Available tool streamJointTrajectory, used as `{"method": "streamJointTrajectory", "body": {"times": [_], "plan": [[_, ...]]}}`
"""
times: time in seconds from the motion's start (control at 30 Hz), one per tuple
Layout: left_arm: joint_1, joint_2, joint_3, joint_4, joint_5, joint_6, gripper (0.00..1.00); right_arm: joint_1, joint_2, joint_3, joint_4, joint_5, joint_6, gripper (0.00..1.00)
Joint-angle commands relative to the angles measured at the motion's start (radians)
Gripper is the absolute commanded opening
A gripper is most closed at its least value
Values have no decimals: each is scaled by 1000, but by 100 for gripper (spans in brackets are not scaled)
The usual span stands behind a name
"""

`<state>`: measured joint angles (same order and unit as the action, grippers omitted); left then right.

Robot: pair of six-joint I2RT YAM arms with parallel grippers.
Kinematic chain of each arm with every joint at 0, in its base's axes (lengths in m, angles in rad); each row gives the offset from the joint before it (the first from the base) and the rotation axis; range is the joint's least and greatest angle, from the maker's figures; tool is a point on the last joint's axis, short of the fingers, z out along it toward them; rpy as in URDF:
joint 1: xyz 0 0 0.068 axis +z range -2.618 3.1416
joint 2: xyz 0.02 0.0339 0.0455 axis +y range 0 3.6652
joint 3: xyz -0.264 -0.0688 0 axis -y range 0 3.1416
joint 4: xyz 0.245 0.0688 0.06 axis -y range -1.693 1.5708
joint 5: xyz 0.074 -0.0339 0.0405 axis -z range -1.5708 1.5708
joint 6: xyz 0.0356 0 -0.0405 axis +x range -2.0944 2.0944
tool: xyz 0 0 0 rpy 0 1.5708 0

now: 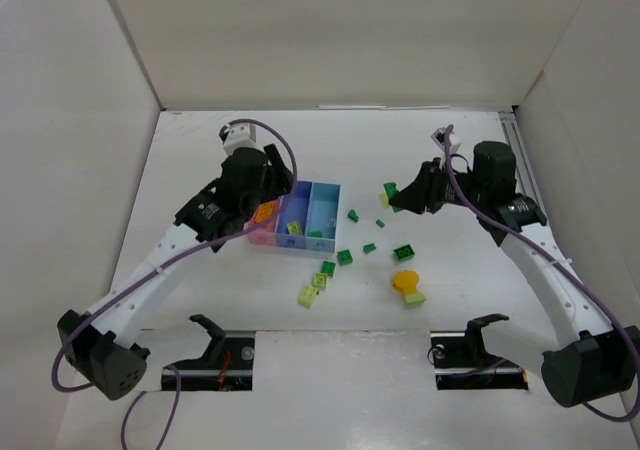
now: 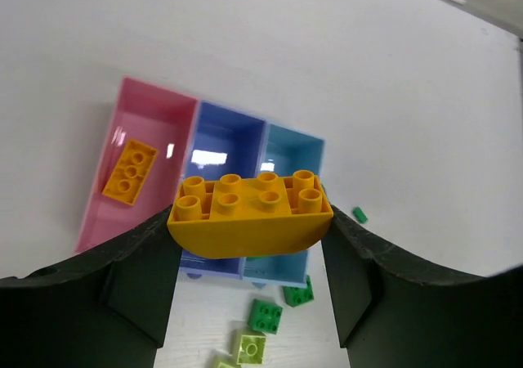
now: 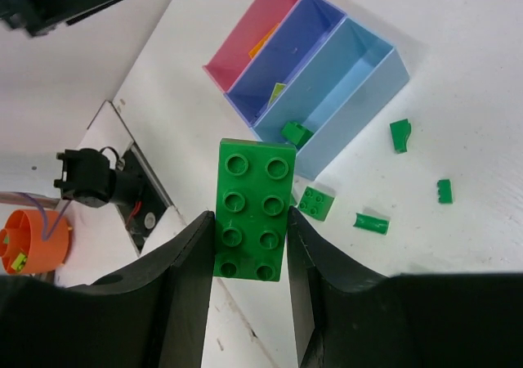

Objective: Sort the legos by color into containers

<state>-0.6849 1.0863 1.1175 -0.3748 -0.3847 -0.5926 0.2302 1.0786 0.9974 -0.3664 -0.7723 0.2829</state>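
Observation:
Next, my left gripper releases the orange-yellow curved brick in the pink bin (image 1: 260,224) (image 2: 113,213), so that it lies right up against the near end of the orange brick.
My left gripper (image 2: 249,241) is shut on an orange-yellow brick (image 2: 249,213) with a curved underside, held above the joined containers. The pink bin (image 2: 155,123) holds one orange brick (image 2: 129,170); beside it are the purple-blue bin (image 2: 233,135) and the light blue bin (image 2: 296,151). My right gripper (image 3: 250,233) is shut on a dark green eight-stud brick (image 3: 253,204), to the right of the bins (image 1: 297,210). A lime piece (image 3: 278,92) lies in the purple-blue bin and a green piece (image 3: 296,132) in the light blue one.
Loose legos lie on the white table in front and right of the bins: green ones (image 1: 345,257) (image 1: 404,253), lime ones (image 1: 312,288), and a yellow disc (image 1: 405,281). White walls enclose the table. Black mounts (image 1: 215,335) (image 1: 478,330) stand at the near edge.

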Motion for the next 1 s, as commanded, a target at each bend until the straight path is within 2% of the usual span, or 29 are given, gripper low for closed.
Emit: {"method": "streamJointTrajectory", "body": {"times": [0.0, 0.07, 0.17, 0.47, 0.53, 0.97], "plan": [[151, 59, 10, -66, 178, -90, 30, -14, -5, -9, 9, -2, -25, 3], [252, 93, -22, -46, 236, -90, 28, -14, 4, -19, 18, -2, -25, 3], [300, 127, -41, 4, 314, -64, 28, -25, 17, -19, 18, -12, -36, 3], [300, 185, -56, -19, 242, -82, 30, -45, 64, -28, 18, -32, -64, 4], [326, 185, -82, -19, 242, -104, 31, -54, 75, -39, 18, -42, -64, 4], [326, 248, -137, 36, 273, -113, 38, -84, 84, -66, 27, -42, -82, 4]]}}
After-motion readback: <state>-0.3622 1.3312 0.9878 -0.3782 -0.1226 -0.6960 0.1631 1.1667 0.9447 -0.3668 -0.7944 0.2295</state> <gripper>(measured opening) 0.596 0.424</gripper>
